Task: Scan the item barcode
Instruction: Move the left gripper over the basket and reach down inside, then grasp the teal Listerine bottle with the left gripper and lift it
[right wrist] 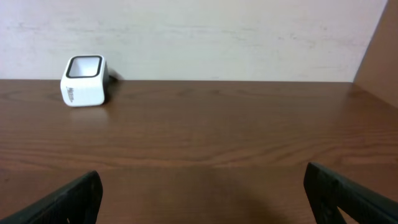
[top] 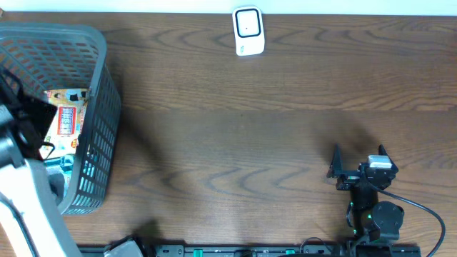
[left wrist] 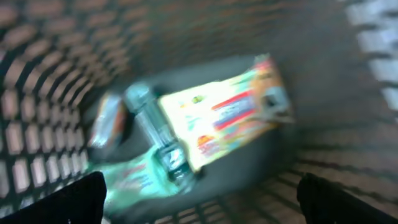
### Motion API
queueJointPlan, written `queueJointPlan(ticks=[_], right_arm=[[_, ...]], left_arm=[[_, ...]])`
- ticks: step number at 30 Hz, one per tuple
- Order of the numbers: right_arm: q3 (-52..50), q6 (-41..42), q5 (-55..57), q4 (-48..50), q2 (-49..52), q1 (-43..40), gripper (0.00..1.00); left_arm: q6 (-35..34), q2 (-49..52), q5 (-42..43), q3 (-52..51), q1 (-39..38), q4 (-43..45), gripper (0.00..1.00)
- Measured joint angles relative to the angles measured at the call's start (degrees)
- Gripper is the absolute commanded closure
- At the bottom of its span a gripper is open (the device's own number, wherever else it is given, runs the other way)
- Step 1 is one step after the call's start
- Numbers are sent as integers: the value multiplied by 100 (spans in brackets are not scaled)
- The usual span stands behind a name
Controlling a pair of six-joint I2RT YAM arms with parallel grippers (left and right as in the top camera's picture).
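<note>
My left gripper should next move to the teal bottle's middle [top: 58, 164] [left wrist: 163, 137], next to the yellow and orange packet in the grey mesh basket, and close there.
The items lie inside the grey mesh basket [top: 100, 107] at the table's left. A yellow and orange packet [left wrist: 230, 115] rests beside a teal bottle [left wrist: 155, 134], with a teal packet [left wrist: 134, 177] beneath; the left wrist view is blurred. From overhead the yellow packet [top: 66, 114] shows through the basket's mouth. My left gripper [left wrist: 202, 199] hangs open above these items inside the basket, holding nothing. The white barcode scanner [top: 248, 31] stands at the table's far edge, also seen as the scanner [right wrist: 84, 81] in the right wrist view. My right gripper [top: 358, 151] is open and empty at the front right.
A small orange item [left wrist: 106, 121] lies by the basket wall next to the bottle. The left arm [top: 18, 178] reaches over the basket's near side. A pale wall [right wrist: 199, 31] runs behind the table's far edge.
</note>
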Motion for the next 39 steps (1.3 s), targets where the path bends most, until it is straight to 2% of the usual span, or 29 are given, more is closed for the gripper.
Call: queueJointPlan(ticks=[3, 7, 16, 22, 32, 39], right_arm=[[0, 0, 0, 0, 2, 0, 1], [0, 0, -2, 0, 2, 0, 1], [0, 0, 0, 0, 2, 0, 1], [0, 0, 0, 0, 2, 0, 1], [0, 0, 0, 0, 2, 0, 1], [0, 0, -2, 0, 2, 0, 1]], left_arm=[[-573, 433, -2, -26, 334, -258, 2], [-997, 861, -9, -284, 612, -186, 2], [-1456, 1690, -2, -1261, 680, 568, 1], [-1709, 1725, 0, -1917, 693, 1405, 1], [-1530, 1727, 0, -2865, 697, 3091, 2], [-1209, 1729, 2, -3005, 697, 3414, 1]])
